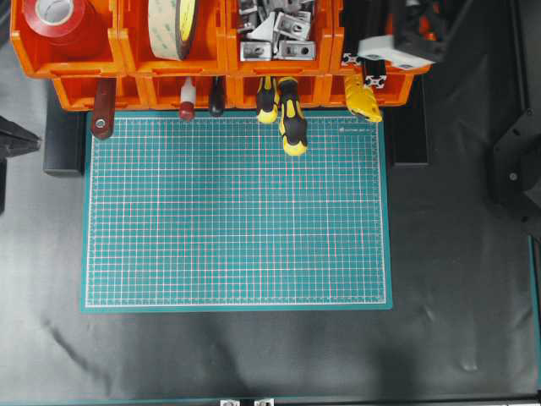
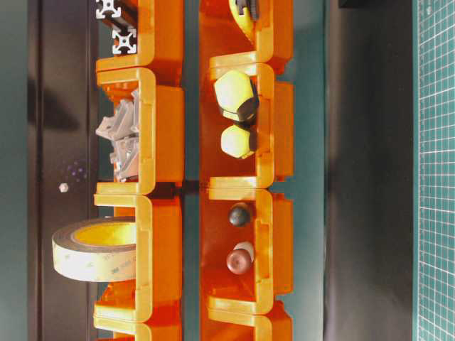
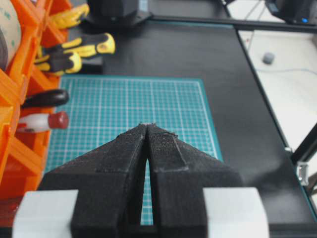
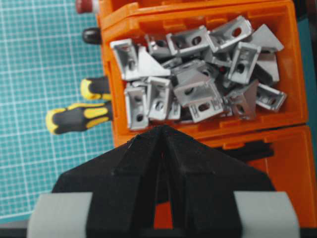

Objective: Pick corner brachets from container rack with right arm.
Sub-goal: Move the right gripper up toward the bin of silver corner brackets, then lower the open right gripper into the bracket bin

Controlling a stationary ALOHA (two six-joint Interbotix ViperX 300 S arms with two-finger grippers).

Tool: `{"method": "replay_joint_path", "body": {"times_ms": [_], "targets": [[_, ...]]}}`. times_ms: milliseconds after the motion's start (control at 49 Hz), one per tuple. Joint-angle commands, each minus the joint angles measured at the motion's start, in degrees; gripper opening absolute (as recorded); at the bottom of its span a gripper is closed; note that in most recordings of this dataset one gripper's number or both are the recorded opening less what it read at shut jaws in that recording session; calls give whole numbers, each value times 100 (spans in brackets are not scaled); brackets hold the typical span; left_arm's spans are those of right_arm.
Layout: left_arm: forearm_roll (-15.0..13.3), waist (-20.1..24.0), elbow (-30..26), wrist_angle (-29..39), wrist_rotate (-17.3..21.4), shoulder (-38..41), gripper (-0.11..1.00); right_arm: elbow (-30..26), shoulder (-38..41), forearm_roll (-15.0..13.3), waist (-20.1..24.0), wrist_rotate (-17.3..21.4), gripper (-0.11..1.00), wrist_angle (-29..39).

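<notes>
My right gripper will next close on the triangular side of the corner bracket (image 1: 266, 29) (image 4: 150, 65) at the end of the bin beside the tape roll.
The corner brackets (image 4: 198, 84) lie piled in an upper bin of the orange container rack (image 4: 208, 133). They also show in the overhead view (image 1: 275, 30) and the table-level view (image 2: 121, 142). My right gripper (image 4: 162, 129) is shut and empty, its tips over the near wall of the bracket bin, above the rack. In the overhead view the right gripper (image 1: 372, 49) is just right of the bracket bin. My left gripper (image 3: 148, 125) is shut and empty, off to the left of the green mat (image 3: 138, 109), and it sits at the far left of the overhead view (image 1: 25, 142).
Neighbouring bins of the rack (image 1: 127, 63) hold red tape (image 1: 55, 21), a tape roll (image 1: 173, 25) and black profile bars (image 2: 117, 28). Yellow-black screwdriver handles (image 1: 292, 123) and other tool handles (image 1: 186, 106) stick out of the lower tier over the mat (image 1: 237, 211).
</notes>
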Motion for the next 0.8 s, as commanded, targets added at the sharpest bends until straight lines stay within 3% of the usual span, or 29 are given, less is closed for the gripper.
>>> {"method": "replay_joint_path", "body": {"times_ms": [0, 143, 204, 286, 449, 531, 776], "targets": [[18, -9, -193, -9, -18, 0, 0, -167, 26, -18, -44, -88, 1, 53], [18, -9, -193, 9, -18, -26, 0, -167, 193, -18, -88, -316, 1, 62], [18, -9, -193, 9, -18, -26, 0, -167, 264, -18, -123, -378, 7, 62], [18, -9, -193, 9, -26, -18, 0, -158, 352, -18, -141, -387, 24, 70], [18, -9, -193, 9, -35, -35, 0, -123, 492, -18, -123, -316, 70, 62], [18, -9, -193, 9, -35, -44, 0, -123, 554, -18, -123, -334, 84, 0], [18, -9, -202, 9, -35, -44, 0, -132, 791, -18, -123, -334, 86, -88]]}}
